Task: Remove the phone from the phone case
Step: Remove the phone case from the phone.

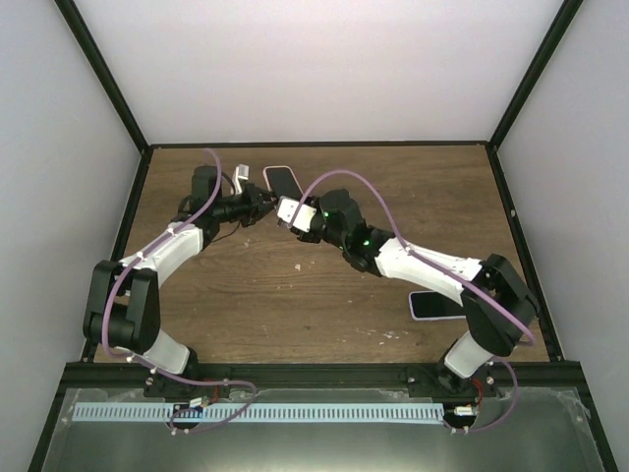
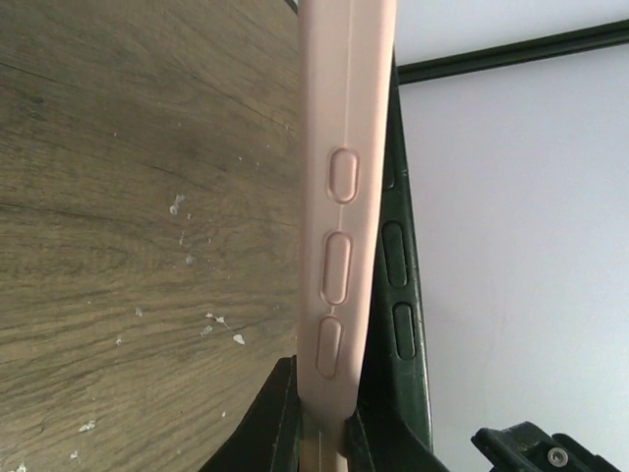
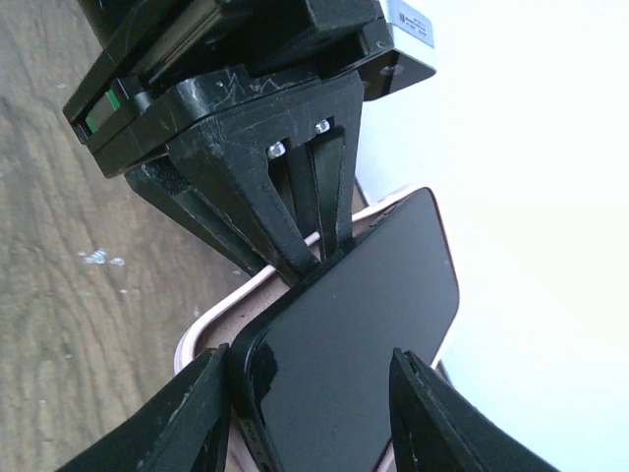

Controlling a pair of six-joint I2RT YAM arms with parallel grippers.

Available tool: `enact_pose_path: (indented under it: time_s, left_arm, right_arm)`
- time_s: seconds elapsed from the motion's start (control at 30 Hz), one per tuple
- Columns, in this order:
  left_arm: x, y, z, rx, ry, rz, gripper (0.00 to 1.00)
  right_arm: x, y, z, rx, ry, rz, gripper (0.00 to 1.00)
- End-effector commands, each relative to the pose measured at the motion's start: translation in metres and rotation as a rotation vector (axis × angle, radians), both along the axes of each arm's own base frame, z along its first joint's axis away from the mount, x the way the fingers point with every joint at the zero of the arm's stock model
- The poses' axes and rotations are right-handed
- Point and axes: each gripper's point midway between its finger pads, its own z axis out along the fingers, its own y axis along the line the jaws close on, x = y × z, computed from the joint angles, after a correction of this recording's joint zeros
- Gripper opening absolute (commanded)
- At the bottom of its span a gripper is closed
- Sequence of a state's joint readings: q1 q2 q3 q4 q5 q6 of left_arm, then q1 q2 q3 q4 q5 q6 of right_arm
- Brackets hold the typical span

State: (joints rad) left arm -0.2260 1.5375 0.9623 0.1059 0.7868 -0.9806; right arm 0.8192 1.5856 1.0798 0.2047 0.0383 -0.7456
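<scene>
Next, I open my left gripper to let the pink case go on the bare wood (image 1: 308, 237) (image 2: 64, 300), beside the small white specks.
The black phone (image 3: 364, 315) sits partly lifted out of its pink case (image 3: 211, 329); one corner of the phone is out of the case's rim. In the top view both (image 1: 283, 180) are held up at the back middle of the table. My left gripper (image 2: 322, 393) is shut on the pink case's edge (image 2: 339, 226), with the dark phone (image 2: 395, 265) beside it on the right. My right gripper (image 3: 310, 359) is shut across the phone's width, one finger on each long edge. The two grippers (image 1: 260, 205) (image 1: 284, 210) meet just below the phone.
A second phone (image 1: 437, 306) lies flat on the wooden table (image 1: 265, 295) at the right, partly under my right arm. Dark frame rails and white walls ring the table. Small white specks lie on the wood (image 2: 197, 324).
</scene>
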Motion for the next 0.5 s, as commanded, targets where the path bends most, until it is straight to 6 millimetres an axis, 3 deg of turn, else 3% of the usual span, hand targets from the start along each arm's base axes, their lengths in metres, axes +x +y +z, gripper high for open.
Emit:
enact_pose_path:
  time_s: [0.0,0.3,0.47]
  left_arm:
    - [-0.016,-0.013,0.021,-0.068,-0.049,-0.097,0.0]
    - [-0.017,-0.013,0.022,-0.072,-0.051,-0.1,0.0]
    - [-0.018,-0.012,0.02,-0.068,-0.045,-0.097,0.0]
  right_arm:
    - [0.036,-0.023,0.027,0.016,-0.207,-0.177,0.37]
    - [0.044,-0.022,0.021,-0.014,-0.313,-0.198,0.2]
    - [0.045,-0.021,0.052,0.032,-0.351,-0.215,0.06]
